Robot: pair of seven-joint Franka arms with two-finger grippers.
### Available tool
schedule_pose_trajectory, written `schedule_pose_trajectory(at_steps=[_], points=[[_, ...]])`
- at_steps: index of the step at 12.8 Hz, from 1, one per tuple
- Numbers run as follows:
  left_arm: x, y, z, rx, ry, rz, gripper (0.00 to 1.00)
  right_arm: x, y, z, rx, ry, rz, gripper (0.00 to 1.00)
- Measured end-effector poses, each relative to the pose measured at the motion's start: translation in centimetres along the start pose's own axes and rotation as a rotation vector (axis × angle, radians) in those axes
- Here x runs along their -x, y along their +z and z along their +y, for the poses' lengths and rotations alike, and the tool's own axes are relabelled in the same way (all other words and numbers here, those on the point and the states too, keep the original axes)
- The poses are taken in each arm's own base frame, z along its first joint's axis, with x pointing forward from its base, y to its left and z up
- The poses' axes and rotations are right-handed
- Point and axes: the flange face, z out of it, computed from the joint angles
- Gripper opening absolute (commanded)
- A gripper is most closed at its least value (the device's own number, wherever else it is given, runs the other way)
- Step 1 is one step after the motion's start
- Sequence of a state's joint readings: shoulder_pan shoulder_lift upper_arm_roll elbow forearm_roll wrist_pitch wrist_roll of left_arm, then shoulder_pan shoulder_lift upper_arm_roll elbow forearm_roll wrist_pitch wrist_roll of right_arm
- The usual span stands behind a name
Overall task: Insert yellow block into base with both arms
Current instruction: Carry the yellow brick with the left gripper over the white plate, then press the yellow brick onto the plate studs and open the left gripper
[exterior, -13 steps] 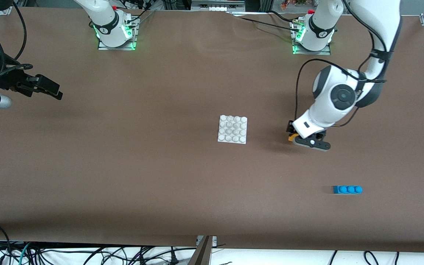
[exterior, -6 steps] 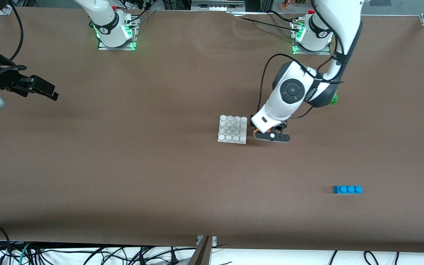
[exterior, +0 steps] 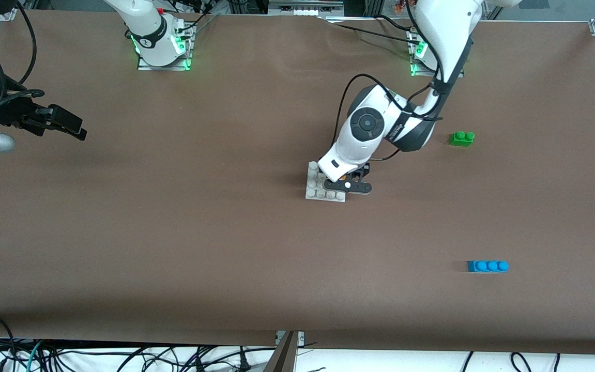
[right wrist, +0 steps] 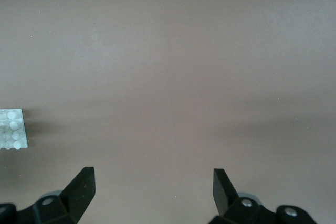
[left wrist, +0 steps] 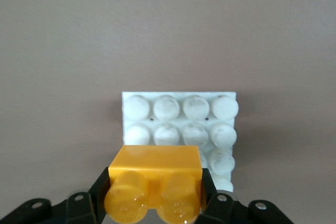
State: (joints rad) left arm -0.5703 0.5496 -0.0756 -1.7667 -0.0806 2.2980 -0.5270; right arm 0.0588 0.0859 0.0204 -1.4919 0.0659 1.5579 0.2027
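Next, my left gripper releases the yellow block on the middle studs of the white base (exterior: 326,174) (left wrist: 182,160), just inside the edge nearest my base.
The yellow block (left wrist: 155,174), a two-stud brick, is clamped by its ends between the black fingers of my left gripper (left wrist: 155,195), studs toward the wrist camera. The left gripper (exterior: 347,184) hangs over the edge of the base (exterior: 318,189) that faces the left arm's end. The base (left wrist: 178,114) is a white square plate with a grid of round studs, lying flat mid-table, partly covered by the block and the wrist. My right gripper (exterior: 67,126) waits open with nothing in it at the right arm's end of the table, its fingers (right wrist: 84,187) wide over bare brown surface.
A green two-stud brick (exterior: 461,138) lies toward the left arm's end of the table, farther from the front camera than the base. A blue three-stud brick (exterior: 487,266) lies nearer to the front camera. The base (right wrist: 11,128) shows small in the right wrist view.
The left arm has carried the yellow block from the left arm's end of the table across to over the base's edge, uncovering the green brick. The right gripper has barely shifted.
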Motion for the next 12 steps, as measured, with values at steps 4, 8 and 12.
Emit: schedule_pose_trajectory(at_steps=[4,8,12], points=[[0.2,1.6,0.6,-0.010,0.001,-0.017,0.38,-0.1,0.0,0.3,0.000,0.006,0.000,0.99],[0.4,2.5,0.7,-0.018,0.003,-0.027,0.38,-0.1,0.0,0.3,0.000,0.006,0.000,0.99],[1.0,3.0,1.6,-0.023,0.019,-0.034,0.38,-0.1,0.0,0.6,0.001,0.012,0.001,0.99]])
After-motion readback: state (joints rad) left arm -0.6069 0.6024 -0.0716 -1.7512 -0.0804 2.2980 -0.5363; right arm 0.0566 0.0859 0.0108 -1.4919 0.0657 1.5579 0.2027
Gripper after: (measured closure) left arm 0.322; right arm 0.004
